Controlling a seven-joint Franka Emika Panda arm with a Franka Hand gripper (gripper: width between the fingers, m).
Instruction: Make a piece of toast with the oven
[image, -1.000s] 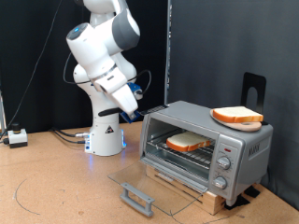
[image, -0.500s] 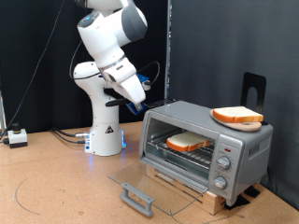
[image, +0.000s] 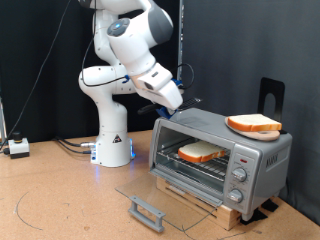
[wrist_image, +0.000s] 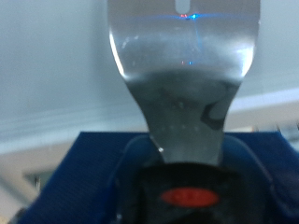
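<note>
Next, I set the silver utensil on the bare oven top (image: 196, 115) beside the pale wooden plate.
The silver oven (image: 232, 150) stands at the exterior view's right with its glass door (image: 165, 193) folded down flat and its grey bar handle (image: 147, 212) in front. One slice of toast (image: 200, 152) lies on the wire rack inside. A second, alike slice (image: 253, 123) lies on a pale wooden plate (image: 262, 134) on top of the oven. My gripper (image: 183, 100) hangs just above the oven's top left corner. In the wrist view a silver fork head (wrist_image: 182, 75) sticks out from a black handle (wrist_image: 187, 187) set between blue shapes.
The oven rests on a wooden board (image: 205, 197). The robot's white base (image: 113, 145) stands behind it on the brown table. A small white box (image: 15, 147) with cables sits at the far left. A black stand (image: 271, 95) rises behind the oven.
The arm has swung towards the exterior view's right, carrying the gripper from left of the oven to just above its top left corner. The toast slices and door have not moved.
</note>
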